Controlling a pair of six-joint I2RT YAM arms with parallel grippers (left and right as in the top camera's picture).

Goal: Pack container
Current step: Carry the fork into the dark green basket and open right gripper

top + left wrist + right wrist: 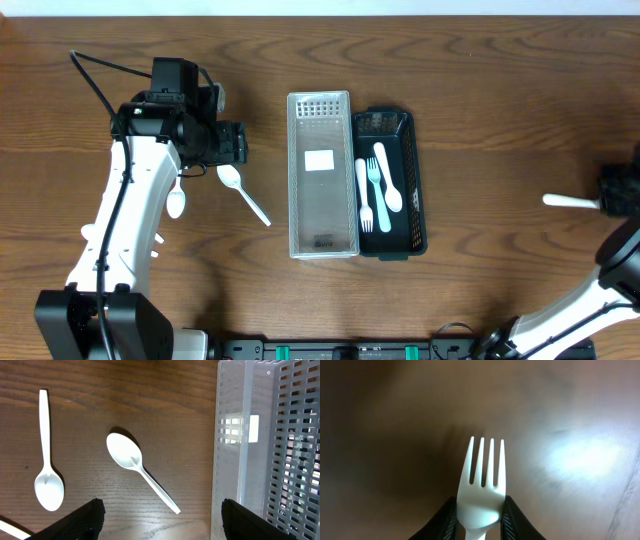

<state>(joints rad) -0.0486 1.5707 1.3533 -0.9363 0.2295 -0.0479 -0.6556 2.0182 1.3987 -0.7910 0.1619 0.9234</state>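
Note:
Next, I open my right gripper and let go of its white fork on the other white fork in the black container (371, 215).
A black container (416, 215) at the table's middle holds a white fork, a light blue fork (379, 195) and a white spoon. A clear basket (321, 175) lies against its left side and shows in the left wrist view (232, 455). Two white spoons lie on the table at the left: one (243, 193) (140, 470) nearer the basket, one (177, 201) (47, 460) under the left arm. My left gripper (162, 522) is open above the table near them. My right gripper (479, 515) is shut on a white fork (482, 487) (568, 201) at the far right.
The wooden table's far edge runs along the top of the overhead view. The right arm's base enters at the lower right (590, 300). The left arm (125, 220) stretches up the left side.

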